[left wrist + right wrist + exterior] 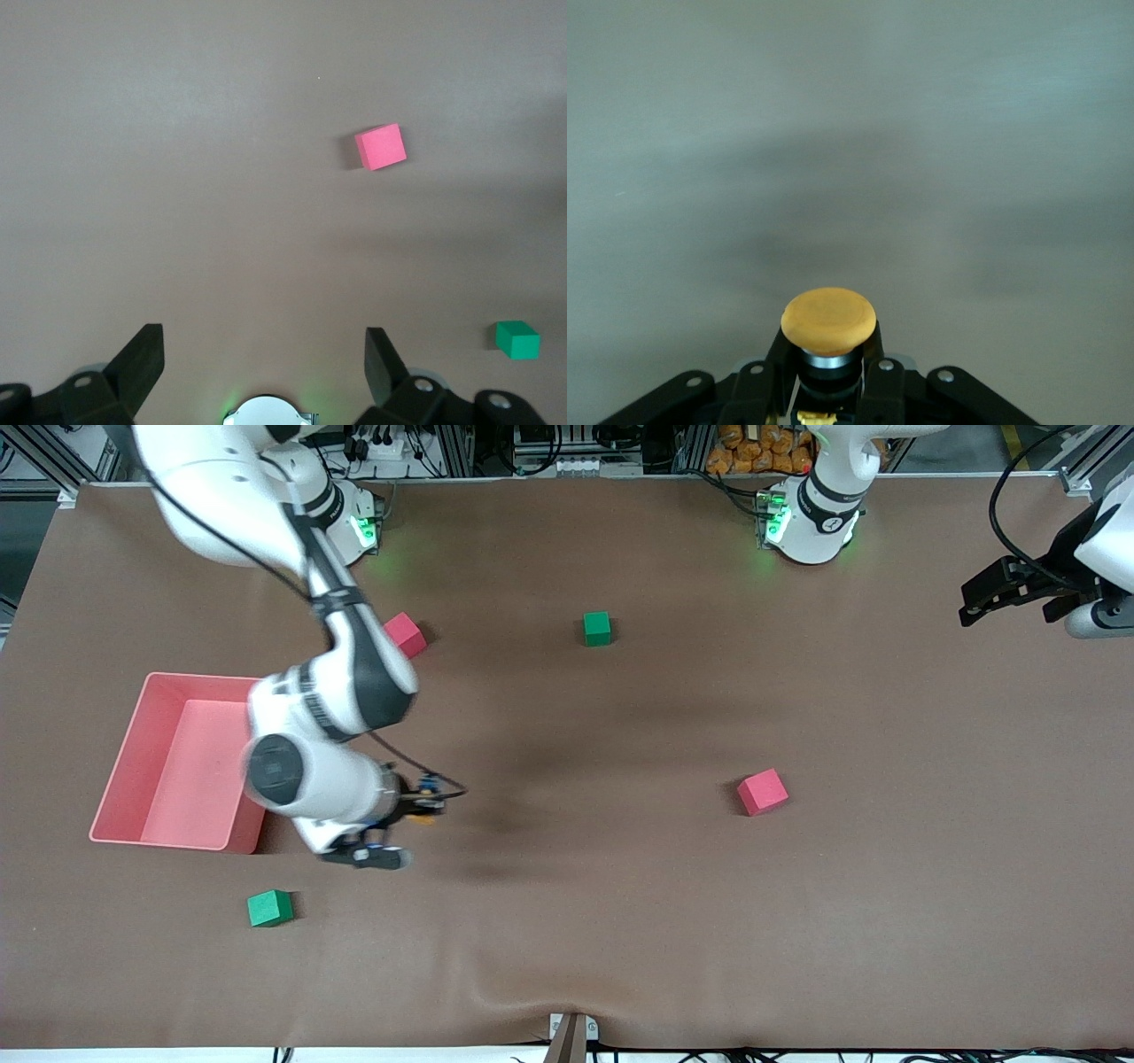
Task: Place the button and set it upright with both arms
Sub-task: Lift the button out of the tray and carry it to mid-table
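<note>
The robot's right gripper should release the button on the table [570, 756] between the pink bin and the red cube in mid-table.
My right gripper [423, 802] is shut on the button [829, 326], which has a round orange cap on a black body. In the front view the button [429, 800] shows at the gripper's tip, above the brown table beside the pink bin [133, 762], with its cap pointing toward the front camera. My left gripper [1005, 593] is open and empty, raised over the left arm's end of the table. Its two black fingertips [142, 354] stand wide apart in the left wrist view.
A red cube [762, 791] lies mid-table and shows in the left wrist view [381, 146]. A green cube [597, 628] and another red cube [404, 634] lie nearer the bases. A second green cube [269, 908] lies near the front camera.
</note>
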You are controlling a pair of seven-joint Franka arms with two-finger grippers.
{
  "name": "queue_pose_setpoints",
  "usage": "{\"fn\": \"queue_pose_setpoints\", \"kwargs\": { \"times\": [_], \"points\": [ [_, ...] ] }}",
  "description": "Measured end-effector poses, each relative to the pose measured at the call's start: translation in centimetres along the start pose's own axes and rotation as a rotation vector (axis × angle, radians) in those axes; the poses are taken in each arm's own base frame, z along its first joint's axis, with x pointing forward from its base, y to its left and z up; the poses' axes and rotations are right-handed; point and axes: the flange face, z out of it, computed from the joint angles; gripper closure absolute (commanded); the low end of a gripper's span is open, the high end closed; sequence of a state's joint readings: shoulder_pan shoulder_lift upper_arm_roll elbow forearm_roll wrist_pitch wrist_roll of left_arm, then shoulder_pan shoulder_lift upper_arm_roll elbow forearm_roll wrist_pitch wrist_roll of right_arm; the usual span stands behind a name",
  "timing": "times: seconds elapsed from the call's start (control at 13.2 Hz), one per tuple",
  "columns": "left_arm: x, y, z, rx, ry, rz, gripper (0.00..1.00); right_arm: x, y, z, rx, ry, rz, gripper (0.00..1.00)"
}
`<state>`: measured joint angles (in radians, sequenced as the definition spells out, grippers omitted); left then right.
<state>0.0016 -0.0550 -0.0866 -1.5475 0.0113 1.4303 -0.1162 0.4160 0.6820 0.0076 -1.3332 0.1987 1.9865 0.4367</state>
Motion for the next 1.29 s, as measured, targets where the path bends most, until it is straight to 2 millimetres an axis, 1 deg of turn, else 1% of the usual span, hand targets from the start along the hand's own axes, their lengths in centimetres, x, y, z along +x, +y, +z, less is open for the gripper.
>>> {"fn": "queue_pose_setpoints", "kwargs": {
  "times": [0.15, 0.23, 0.3, 0.38, 0.46, 0.53, 0.61, 0.76, 0.83, 0.91, 1.14, 1.29],
  "points": [
    [0.0, -0.1, 0.0, 0.000, 0.000, -0.002, 0.00, -2.4, -5.4, 3.9, 0.013, 0.031, 0.004, 1.00],
    [0.0, -0.2, 0.0, 0.000, 0.000, -0.004, 0.00, -3.8, -8.0, 6.2, 0.022, 0.048, 0.009, 1.00],
    [0.1, -0.3, 0.0, 0.000, 0.000, -0.005, 0.00, -5.3, -10.2, 8.7, 0.023, 0.053, 0.003, 1.00],
    [0.1, -0.3, 0.0, -0.001, 0.000, -0.007, 0.00, -6.7, -11.8, 11.0, 0.015, 0.047, -0.012, 1.00],
    [0.1, -0.4, 0.0, -0.001, 0.000, -0.007, 0.00, -8.0, -13.0, 13.0, 0.004, 0.035, -0.032, 1.00],
    [0.1, -0.3, 0.0, -0.001, 0.001, -0.007, 0.00, -9.0, -13.8, 14.5, -0.007, 0.024, -0.051, 1.00],
    [0.2, -0.3, 0.1, -0.001, 0.001, -0.007, 0.00, -9.9, -14.5, 15.5, -0.015, 0.015, -0.066, 1.00],
    [0.5, -0.3, 0.4, -0.001, 0.001, -0.006, 0.00, -10.9, -15.2, 16.7, -0.025, 0.004, -0.082, 1.00],
    [0.6, -0.3, 0.5, -0.002, 0.001, -0.006, 0.00, -11.0, -15.3, 17.1, -0.028, 0.001, -0.085, 0.82],
    [0.7, -0.3, 0.5, -0.002, 0.001, -0.006, 0.00, -11.0, -15.3, 17.3, -0.030, 0.000, -0.085, 0.01],
    [0.7, -0.3, 0.5, -0.002, 0.004, -0.006, 0.00, -10.9, -15.5, 17.0, -0.026, 0.004, -0.086, 0.00],
    [0.7, -0.3, 0.5, -0.002, 0.005, -0.006, 0.00, -10.5, -15.7, 16.2, -0.017, 0.019, -0.086, 0.00]
  ]
}}
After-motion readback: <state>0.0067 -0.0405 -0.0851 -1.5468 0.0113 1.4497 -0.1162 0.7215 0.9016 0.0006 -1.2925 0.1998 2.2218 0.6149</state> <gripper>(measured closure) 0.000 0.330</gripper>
